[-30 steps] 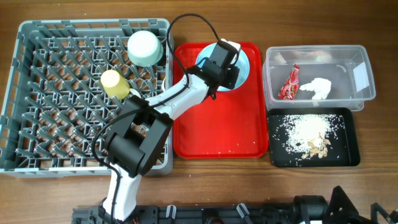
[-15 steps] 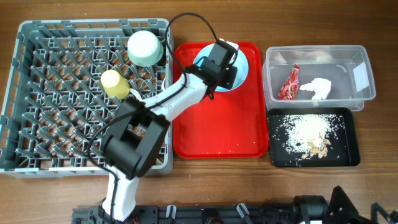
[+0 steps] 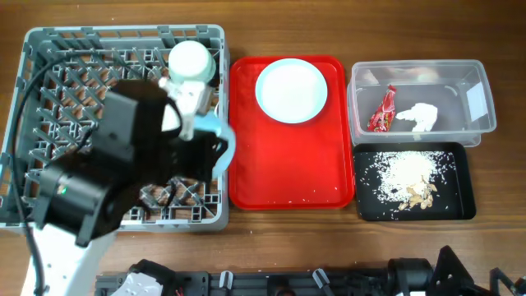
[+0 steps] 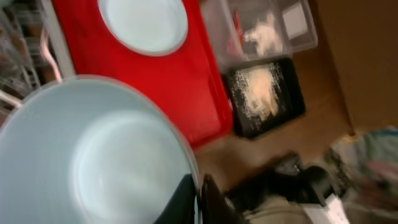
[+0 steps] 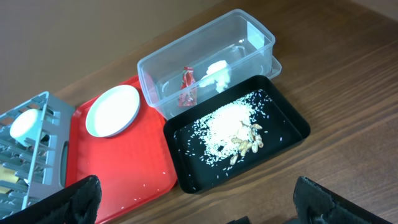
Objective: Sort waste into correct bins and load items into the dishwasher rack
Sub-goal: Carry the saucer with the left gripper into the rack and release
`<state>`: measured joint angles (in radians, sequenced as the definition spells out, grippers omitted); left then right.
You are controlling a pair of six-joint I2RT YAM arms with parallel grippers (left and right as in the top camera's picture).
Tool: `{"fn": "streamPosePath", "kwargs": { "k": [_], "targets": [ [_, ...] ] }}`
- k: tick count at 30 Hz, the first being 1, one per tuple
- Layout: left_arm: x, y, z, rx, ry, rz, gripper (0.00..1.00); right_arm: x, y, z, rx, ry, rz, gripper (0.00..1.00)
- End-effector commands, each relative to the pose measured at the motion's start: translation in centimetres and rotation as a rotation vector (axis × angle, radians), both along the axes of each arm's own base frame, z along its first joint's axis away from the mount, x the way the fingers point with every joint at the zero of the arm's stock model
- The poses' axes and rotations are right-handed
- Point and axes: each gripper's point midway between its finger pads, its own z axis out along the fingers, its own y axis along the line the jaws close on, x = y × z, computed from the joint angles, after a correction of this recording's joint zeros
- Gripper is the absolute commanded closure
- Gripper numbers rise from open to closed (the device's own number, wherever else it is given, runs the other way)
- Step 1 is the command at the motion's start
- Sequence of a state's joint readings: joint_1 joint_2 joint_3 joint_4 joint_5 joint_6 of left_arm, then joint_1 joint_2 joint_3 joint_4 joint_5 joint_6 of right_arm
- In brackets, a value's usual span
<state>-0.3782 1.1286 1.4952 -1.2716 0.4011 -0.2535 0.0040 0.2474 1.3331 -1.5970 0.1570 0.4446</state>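
Observation:
I need to release the pale blue bowl from my left gripper in the grey dishwasher rack's front corner (image 3: 195,185) next to the red tray.
My left gripper (image 4: 199,188) is shut on the rim of a pale blue bowl (image 4: 93,155). In the overhead view that bowl (image 3: 223,140) hangs on edge over the right side of the grey dishwasher rack (image 3: 41,49). A round light-blue plate (image 3: 291,90) lies bare on the red tray (image 3: 288,177). A pale round upturned dish (image 3: 191,62) sits at the rack's back. The clear tub (image 3: 483,123) holds a red wrapper (image 3: 382,111) and a white napkin (image 3: 419,117). Rice scraps (image 3: 407,168) lie in the black tray (image 3: 462,210). My right gripper (image 5: 200,208) hangs open above the table's front.
The raised left arm (image 3: 107,181) covers much of the rack's middle and front in the overhead view. A few rice grains (image 5: 134,186) dot the red tray's front. The tub stands behind the black tray, both just right of the red tray.
The left arm has lifted the bowl off the plate on the red tray and swung it left and up over the rack. The right arm has not moved.

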Motion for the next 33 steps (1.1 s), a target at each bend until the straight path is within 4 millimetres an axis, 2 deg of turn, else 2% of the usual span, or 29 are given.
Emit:
{"fn": "streamPosePath", "kwargs": {
  "k": [1,4,8,11,14,17,22,25,28,33],
  "targets": [
    [-3.3,-1.7,0.0,-0.211,0.143,-0.136,0.96,-0.1,0.0,0.1,0.003,-0.012,-0.001,0.0],
    [-4.0,-2.4,-0.1,-0.397,0.223,-0.208,0.96,-0.1,0.0,0.1,0.004,-0.012,-0.001,0.0],
    [-2.4,-0.2,-4.3,-0.558,0.35,-0.08,0.96,-0.1,0.0,0.1,0.004,-0.012,-0.001,0.0],
    [-1.2,1.9,-6.7,-0.721,0.371,0.006,0.96,-0.1,0.0,0.1,0.003,-0.012,-0.001,0.0],
    [-0.1,4.0,-9.7,-0.811,0.387,0.115,0.96,-0.1,0.0,0.1,0.003,-0.012,-0.001,0.0],
    [0.3,4.8,-11.5,-0.908,0.425,0.152,0.96,-0.1,0.0,0.1,0.004,-0.012,-0.001,0.0],
    [1.6,6.0,-14.0,-0.9,0.465,0.221,0.96,-0.1,0.0,0.1,0.004,-0.012,-0.001,0.0],
    [1.7,7.4,-16.7,-0.782,0.498,0.318,0.96,-0.1,0.0,0.1,0.004,-0.012,-0.001,0.0],
    [1.4,8.4,-18.3,-0.696,0.526,0.382,0.96,-0.1,0.0,0.1,0.003,-0.012,-0.001,0.0],
    [1.5,9.4,-18.9,-0.672,0.523,0.428,0.96,-0.1,0.0,0.1,0.004,-0.012,-0.001,0.0]
  ]
}}
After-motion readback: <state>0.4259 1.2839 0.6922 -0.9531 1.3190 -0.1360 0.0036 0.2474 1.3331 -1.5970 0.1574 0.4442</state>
